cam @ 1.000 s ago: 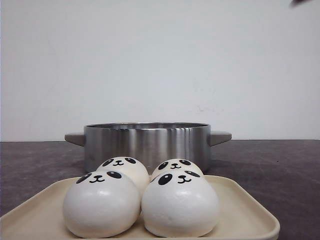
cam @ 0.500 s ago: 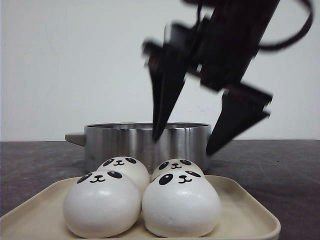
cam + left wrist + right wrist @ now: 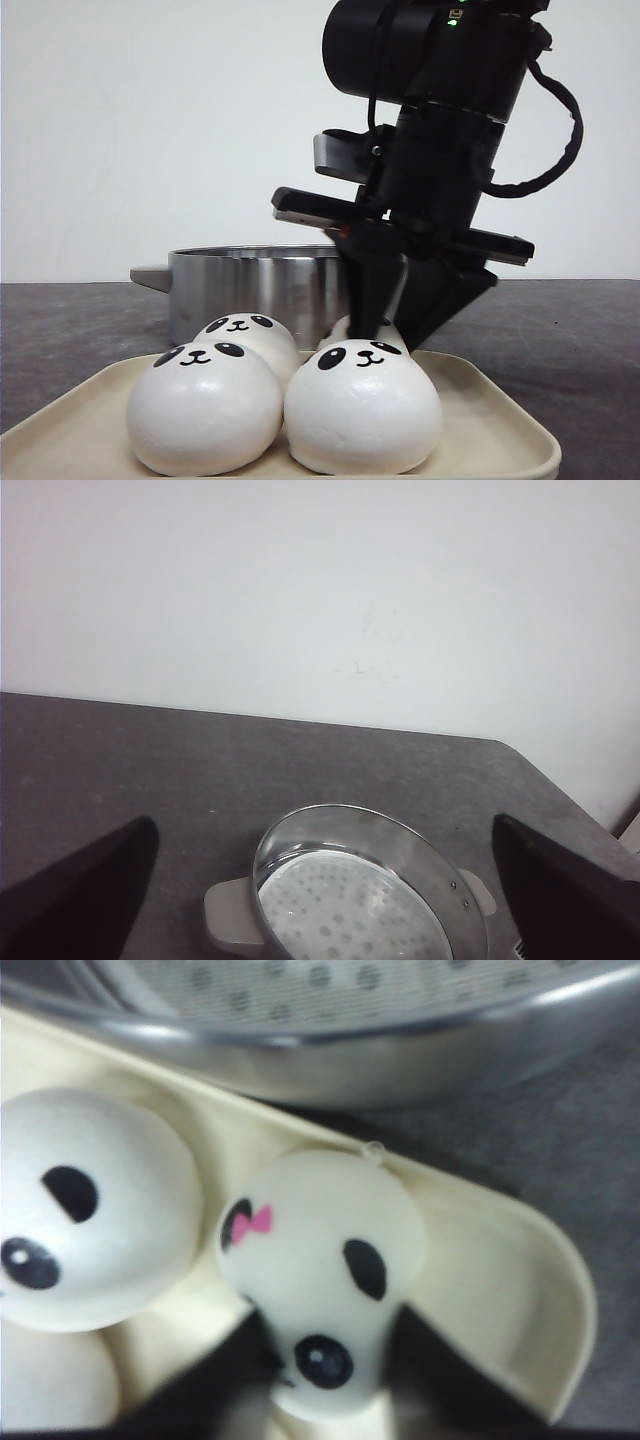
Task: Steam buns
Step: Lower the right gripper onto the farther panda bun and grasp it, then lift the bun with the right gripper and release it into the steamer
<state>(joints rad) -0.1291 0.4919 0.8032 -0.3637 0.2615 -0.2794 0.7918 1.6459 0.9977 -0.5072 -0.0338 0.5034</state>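
The bun with the pink bow mark, still on the beige tray, will go down from my right gripper onto the perforated insert inside the steel steamer pot (image 3: 335,265).
Several white panda-faced buns sit on a beige tray (image 3: 485,400): front left (image 3: 203,408), front right (image 3: 362,405), back left (image 3: 245,335), back right (image 3: 333,336). My right gripper (image 3: 392,335) has come down from above onto the back right bun. In the right wrist view, both dark fingers press the sides of this bun (image 3: 320,1260), which has a pink bow mark, and its lower end looks pinched. A steel steamer pot (image 3: 250,285) stands just behind the tray. My left gripper (image 3: 325,825) hangs back open, away from the pot (image 3: 360,900), with nothing between its fingers.
The pot has beige side handles (image 3: 150,277) and a perforated insert (image 3: 350,920). A neighbouring bun (image 3: 95,1210) lies close beside the gripped one. The tray rim (image 3: 560,1300) rises near the right fingers. Behind the dark table (image 3: 560,330) is a white wall.
My right arm swung down into the front view from the top, with jaws wide apart half a second ago. They have now closed around the back right bun. The buns and pot stayed put.
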